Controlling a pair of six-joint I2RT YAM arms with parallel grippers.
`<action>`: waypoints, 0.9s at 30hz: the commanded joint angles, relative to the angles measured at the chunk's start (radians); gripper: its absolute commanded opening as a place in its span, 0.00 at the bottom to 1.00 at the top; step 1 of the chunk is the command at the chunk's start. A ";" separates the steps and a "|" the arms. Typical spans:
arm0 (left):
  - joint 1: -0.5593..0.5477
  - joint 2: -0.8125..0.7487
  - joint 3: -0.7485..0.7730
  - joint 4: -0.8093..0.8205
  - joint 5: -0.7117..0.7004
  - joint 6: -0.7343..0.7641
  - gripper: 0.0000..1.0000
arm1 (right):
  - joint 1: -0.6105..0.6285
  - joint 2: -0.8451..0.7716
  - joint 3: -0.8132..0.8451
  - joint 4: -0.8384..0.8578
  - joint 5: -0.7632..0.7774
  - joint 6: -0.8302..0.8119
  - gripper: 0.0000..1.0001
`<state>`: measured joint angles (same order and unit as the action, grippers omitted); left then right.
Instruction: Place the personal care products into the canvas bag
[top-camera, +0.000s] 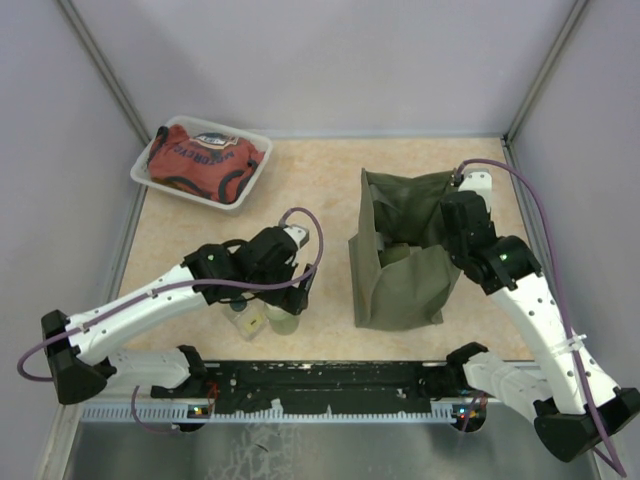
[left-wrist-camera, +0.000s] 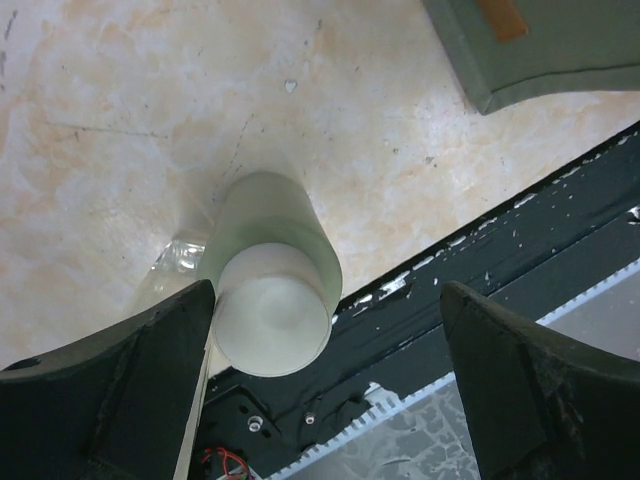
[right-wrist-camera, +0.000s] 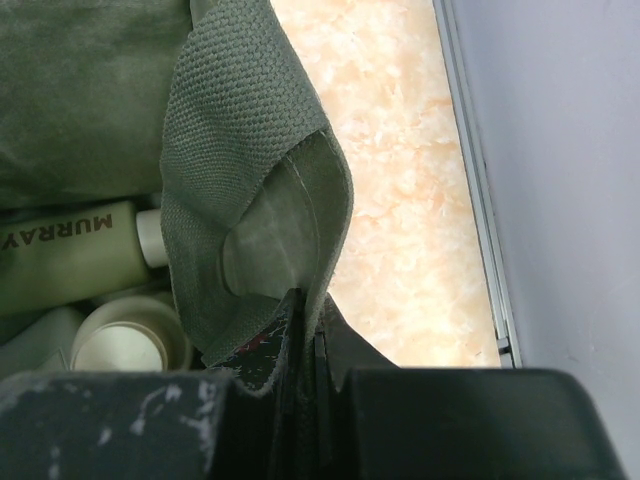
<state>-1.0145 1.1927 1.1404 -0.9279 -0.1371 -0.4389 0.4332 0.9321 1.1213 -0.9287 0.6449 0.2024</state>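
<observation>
The robot's left gripper will move down to the olive-green bottle's upper body (top-camera: 283, 322) (left-wrist-camera: 319, 256), just under the bottle's cream cap, and close there.
An olive-green bottle with a cream cap (left-wrist-camera: 270, 310) stands upright on the table between my open left gripper's (left-wrist-camera: 328, 300) fingers, close against the left finger (left-wrist-camera: 150, 370). In the top view that bottle (top-camera: 283, 320) stands near the front edge, with a clear bottle (top-camera: 245, 322) just to its left and my left gripper (top-camera: 290, 292) above them. The olive canvas bag (top-camera: 400, 270) stands upright at centre right. My right gripper (right-wrist-camera: 315, 315) is shut on the bag's right rim (right-wrist-camera: 260, 180). Inside the bag lie the lettered MURRAY bottle (right-wrist-camera: 70, 250) and a cream-capped bottle (right-wrist-camera: 125, 345).
A clear plastic tray (top-camera: 152, 160) holding a red printed cloth bundle (top-camera: 205, 160) sits at the far left corner. The black mounting rail (top-camera: 320, 375) runs along the table's near edge, just in front of the bottles. The enclosure walls close in the left, right and far sides.
</observation>
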 joint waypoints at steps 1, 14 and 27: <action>0.002 -0.013 -0.050 -0.002 0.005 -0.063 0.99 | -0.010 -0.025 0.027 0.017 0.032 -0.026 0.00; 0.002 -0.002 -0.185 0.097 0.055 -0.108 1.00 | -0.011 -0.034 0.011 0.020 0.028 -0.029 0.00; 0.002 0.071 -0.216 0.094 0.076 -0.114 0.83 | -0.010 -0.041 0.002 0.021 0.029 -0.032 0.00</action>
<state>-1.0058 1.1885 0.9882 -0.7547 -0.1654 -0.5049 0.4332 0.9230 1.1202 -0.9287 0.6373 0.2016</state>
